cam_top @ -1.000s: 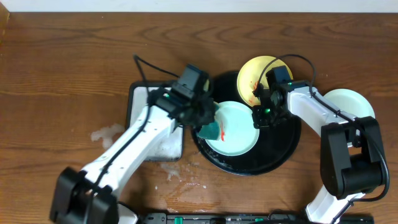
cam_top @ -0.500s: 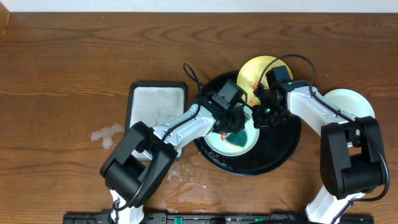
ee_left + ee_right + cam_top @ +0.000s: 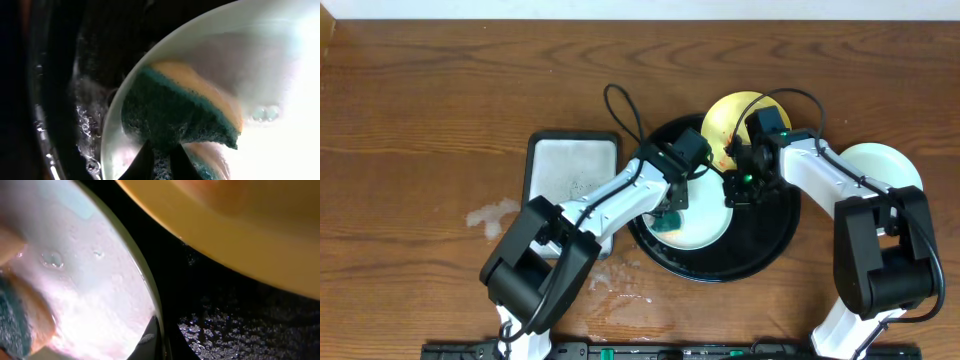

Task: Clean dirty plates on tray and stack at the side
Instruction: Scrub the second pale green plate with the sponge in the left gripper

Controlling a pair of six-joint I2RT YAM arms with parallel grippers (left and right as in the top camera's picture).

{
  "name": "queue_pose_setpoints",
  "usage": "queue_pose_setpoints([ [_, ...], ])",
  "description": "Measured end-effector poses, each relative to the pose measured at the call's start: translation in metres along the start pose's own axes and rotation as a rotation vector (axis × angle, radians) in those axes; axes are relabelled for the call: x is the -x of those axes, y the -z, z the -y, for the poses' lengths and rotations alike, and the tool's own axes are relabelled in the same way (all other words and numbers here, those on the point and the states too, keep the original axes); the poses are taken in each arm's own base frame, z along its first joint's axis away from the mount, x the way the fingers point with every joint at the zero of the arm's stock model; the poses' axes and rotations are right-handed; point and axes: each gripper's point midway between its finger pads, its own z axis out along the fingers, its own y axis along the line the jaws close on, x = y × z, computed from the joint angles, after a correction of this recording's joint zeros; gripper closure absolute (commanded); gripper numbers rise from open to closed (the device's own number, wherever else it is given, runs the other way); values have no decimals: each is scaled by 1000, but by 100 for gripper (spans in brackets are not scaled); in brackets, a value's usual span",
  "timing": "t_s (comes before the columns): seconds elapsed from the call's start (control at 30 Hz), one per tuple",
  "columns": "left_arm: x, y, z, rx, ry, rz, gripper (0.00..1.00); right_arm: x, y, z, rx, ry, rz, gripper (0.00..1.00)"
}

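Note:
My left gripper should release the sponge on the near half of the grey rectangular tray [image 3: 570, 220], midway between its sides.
A pale mint-green plate [image 3: 707, 226] lies on the black tray [image 3: 760, 235]. My left gripper [image 3: 672, 208] is shut on a green and yellow sponge [image 3: 666, 222] and presses it on the plate's left part. In the left wrist view the sponge [image 3: 175, 112] lies on the wet plate [image 3: 265, 70] between my fingers [image 3: 161, 162]. My right gripper [image 3: 731, 192] is shut on this plate's right rim; its wrist view shows the fingers [image 3: 161, 339] on the rim [image 3: 145, 280]. A yellow plate [image 3: 732, 115] with red smears rests at the tray's back edge. A second mint plate [image 3: 882, 163] lies off the tray at the right.
A grey rectangular tray [image 3: 570, 165] lies left of the black tray. A wet patch [image 3: 492, 215] is on the wooden table beside it. The black tray's floor [image 3: 250, 325] is wet with droplets, and the yellow plate's [image 3: 240, 225] edge hangs over it.
My left gripper carried the sponge from above the plate's left edge down to its middle, then back to the left. The red smear on the mint plate no longer shows. My right gripper stayed put.

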Motion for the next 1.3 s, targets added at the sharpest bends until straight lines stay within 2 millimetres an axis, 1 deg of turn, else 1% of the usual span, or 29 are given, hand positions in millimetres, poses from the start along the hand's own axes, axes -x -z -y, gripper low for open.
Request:
queue_pose_setpoints([
  [0.07, 3, 0, -2, 16, -12, 17, 93, -1, -1, -2, 13, -2, -5, 99],
  [0.13, 5, -1, 0, 5, -17, 26, 93, -1, -2, -3, 20, -5, -8, 99],
  [0.27, 13, -5, 15, -106, 8, 32, 93, -2, -2, -2, 16, -12, -12, 99],
  [0.37, 27, -5, 39, -268, 60, 40, 93, -4, -1, 0, 8, -29, -21, 99],
  [0.43, 31, -4, 57, -360, 84, 35, 92, -4, -1, 0, 7, -34, -21, 99],
  [0.53, 27, -1, 80, -448, 91, 19, 92, -4, -1, 0, 6, -36, -20, 99],
  [0.63, 17, 1, 98, -493, 69, 4, 92, -4, -1, 1, 5, -36, -20, 99],
  [0.7, 8, 3, 107, -510, 54, -12, 92, -4, -1, 1, 4, -36, -19, 99],
  [0.77, 3, 4, 110, -513, 49, -25, 92, -3, -1, 1, 4, -35, -17, 99],
  [0.9, -2, 2, 104, -481, 55, -48, 92, -3, -1, 1, 3, -34, -15, 99],
  [1.03, -8, 1, 86, -384, 65, -74, 93, -3, -1, 1, 3, -33, -15, 99],
  [1.1, -12, 1, 73, -321, 66, -81, 93, -3, -1, 1, 3, -32, -15, 99],
  [1.2, -15, 0, 43, -178, 69, -70, 93, -3, -1, 1, 3, -31, -15, 99],
  [1.3, -12, 0, 15, -43, 63, -31, 93, -3, -1, 1, 3, -31, -15, 99],
])
